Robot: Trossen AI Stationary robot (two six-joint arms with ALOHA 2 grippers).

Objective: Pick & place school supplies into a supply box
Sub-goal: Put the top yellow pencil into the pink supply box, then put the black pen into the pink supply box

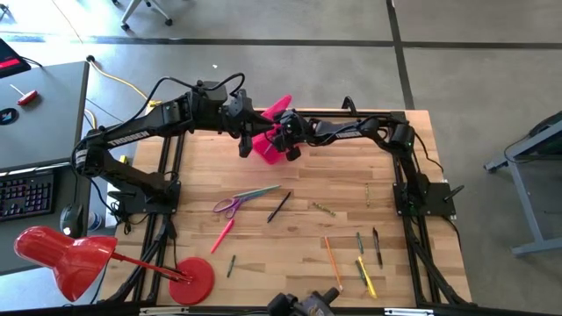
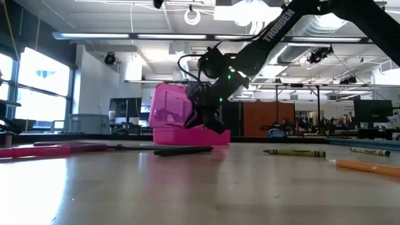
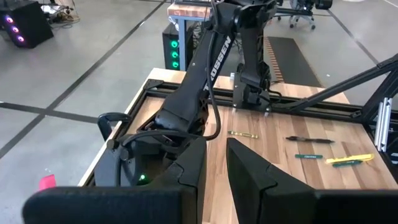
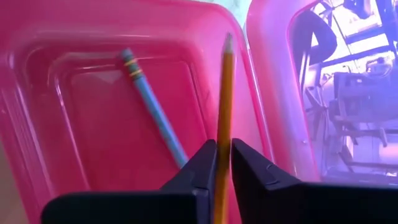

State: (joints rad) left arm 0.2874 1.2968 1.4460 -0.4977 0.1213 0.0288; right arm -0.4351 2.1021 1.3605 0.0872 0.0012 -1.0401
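Note:
The orange pencil, now held over the open box, will be let go by my right gripper inside the pink supply box (image 1: pixel 291 150) (image 4: pixel 176 118), next to the blue pencil toward the lid.
The pink supply box (image 1: pixel 266 147) stands at the table's far middle with its lid (image 4: pixel 273 93) raised. A blue pencil (image 4: pixel 152 109) lies slantwise on its floor. My right gripper (image 4: pixel 222 163) hangs over the open box, shut on an orange pencil (image 4: pixel 225 93). It also shows right in front of the box (image 2: pixel 181 122) in the low view, as the right gripper (image 2: pixel 209 119). My left gripper (image 3: pixel 216 177) waits above the table just left of the box, open with nothing between its fingers. My right gripper pinches the orange pencil's shaft (image 4: pixel 222 146) between its two fingers. The fingers slant down from the table's right, and the pencil runs along them. Its pointed end (image 4: pixel 228 40) sticks out ahead over the box's inside, toward the hinge side. Whether the point touches the box, I cannot tell.
More supplies lie on the wooden table: purple-handled scissors (image 1: pixel 233 204), a black pen (image 1: pixel 279 206), a pink pen (image 1: pixel 222 235), a crayon (image 1: pixel 323 208) and several pencils (image 1: pixel 362 263) near the front right. A red desk lamp (image 1: pixel 70 254) with a round base (image 1: pixel 193 279) stands at the front left.

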